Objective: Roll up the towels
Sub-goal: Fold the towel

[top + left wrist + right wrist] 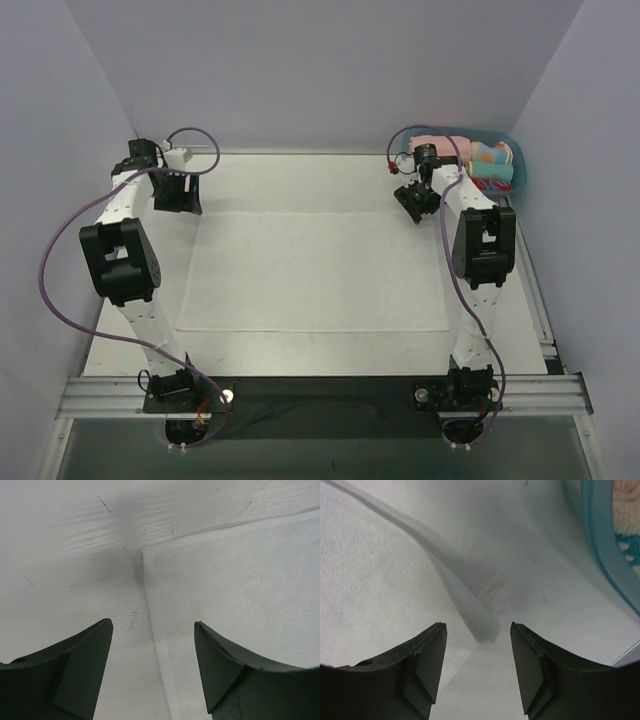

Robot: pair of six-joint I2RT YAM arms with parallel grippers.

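Note:
The white towel will be taken by my left gripper, which will close on its far corner [201, 213] [145, 554], the one that is away from the teal basket.
A plain white towel [315, 270] lies spread flat in the middle of the table. My left gripper [178, 197] hovers over its far left corner, open and empty. In the left wrist view the towel [240, 580] fills the right side, and its left edge runs between the open fingers of the left gripper [153, 626]. My right gripper [413, 203] hovers over the far right corner, open and empty. In the right wrist view the towel [370, 580] lies to the left, and its shadowed corner sits just ahead of the gap of the right gripper [478, 626].
A teal basket [515, 150] with several rolled coloured towels stands at the far right corner of the table; its rim [600, 540] shows in the right wrist view. White walls close in the table on three sides. A metal rail [320, 392] runs along the near edge.

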